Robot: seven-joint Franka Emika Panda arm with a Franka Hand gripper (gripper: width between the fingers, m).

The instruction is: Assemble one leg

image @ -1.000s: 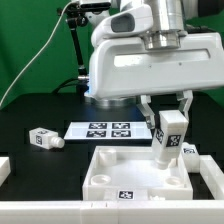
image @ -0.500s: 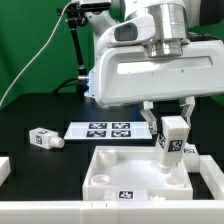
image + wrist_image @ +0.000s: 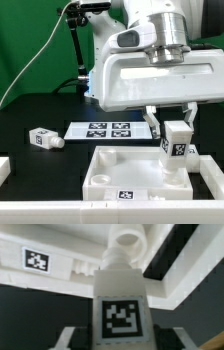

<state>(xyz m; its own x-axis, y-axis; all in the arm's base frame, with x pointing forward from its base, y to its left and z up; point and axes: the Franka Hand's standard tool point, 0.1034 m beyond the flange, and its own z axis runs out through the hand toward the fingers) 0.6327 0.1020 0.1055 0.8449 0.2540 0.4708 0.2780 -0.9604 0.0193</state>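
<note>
The robot's gripper will release the white leg, standing upright in the round corner hole of the large white panel (image 3: 172, 179) (image 3: 127, 239). The leg is now held upright over that corner.
My gripper (image 3: 177, 128) is shut on a white leg (image 3: 177, 145) with a black-and-white tag on its side, held upright over the corner of the large white panel (image 3: 120, 170) at the exterior view's right. The leg's lower end sits at or just above that corner. In the wrist view the leg (image 3: 122, 303) fills the middle, its narrow tip pointing at the panel's round corner hole (image 3: 128, 241), with both fingers against its sides. A second leg (image 3: 42, 138) lies on the black table at the exterior view's left.
The marker board (image 3: 107, 129) lies flat behind the panel. White parts show at the front edge (image 3: 40, 208), at the left edge (image 3: 4, 170) and at the right edge (image 3: 208, 172) of the exterior view. A green backdrop and a black stand are behind.
The arm has moved toward the exterior view's right and slightly down, carrying the leg along over the panel's corner.
</note>
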